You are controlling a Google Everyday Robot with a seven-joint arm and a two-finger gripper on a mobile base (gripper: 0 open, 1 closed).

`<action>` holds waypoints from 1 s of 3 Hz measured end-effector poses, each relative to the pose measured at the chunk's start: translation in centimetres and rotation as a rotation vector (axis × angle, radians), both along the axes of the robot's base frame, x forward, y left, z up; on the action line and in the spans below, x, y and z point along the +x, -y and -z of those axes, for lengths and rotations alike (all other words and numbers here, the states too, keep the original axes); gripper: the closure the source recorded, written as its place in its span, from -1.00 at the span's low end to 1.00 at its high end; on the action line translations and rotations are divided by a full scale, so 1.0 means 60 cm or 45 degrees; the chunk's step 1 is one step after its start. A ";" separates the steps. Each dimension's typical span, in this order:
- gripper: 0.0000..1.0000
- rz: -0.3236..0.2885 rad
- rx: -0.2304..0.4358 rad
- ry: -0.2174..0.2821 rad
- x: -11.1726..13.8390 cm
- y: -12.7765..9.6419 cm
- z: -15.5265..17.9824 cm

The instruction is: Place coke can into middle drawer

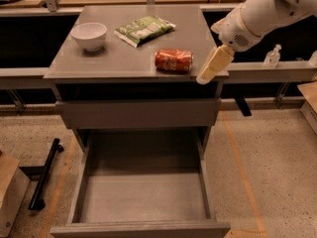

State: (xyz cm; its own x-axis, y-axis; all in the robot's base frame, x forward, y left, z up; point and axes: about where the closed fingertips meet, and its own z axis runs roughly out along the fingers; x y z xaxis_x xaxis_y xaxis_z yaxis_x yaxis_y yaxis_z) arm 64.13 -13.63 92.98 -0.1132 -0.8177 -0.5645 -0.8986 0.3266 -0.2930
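The robot's gripper needs to next move to the middle of the coke can's body (176,60), near the front edge of the cabinet top, and close there.
The coke can (174,60) lies on its side on the grey cabinet top (109,58), near the front right edge. My gripper (207,75) hangs at the end of the white arm, just to the right of the can, at the cabinet top's right front corner and apart from the can. The middle drawer (143,197) is pulled out wide below, a grey tray with nothing in it.
A white bowl (89,35) and a green snack bag (144,29) sit on the cabinet top behind the can. Another grey drawer (138,113) is closed above the open one. A black bar (45,173) lies on the floor at the left, beside a cardboard box (9,192).
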 end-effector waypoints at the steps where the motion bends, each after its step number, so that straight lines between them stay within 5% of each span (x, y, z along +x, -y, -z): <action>1: -1.00 0.035 0.020 -0.043 0.001 0.004 0.021; 3: -1.00 0.006 0.150 -0.030 0.110 -0.056 0.059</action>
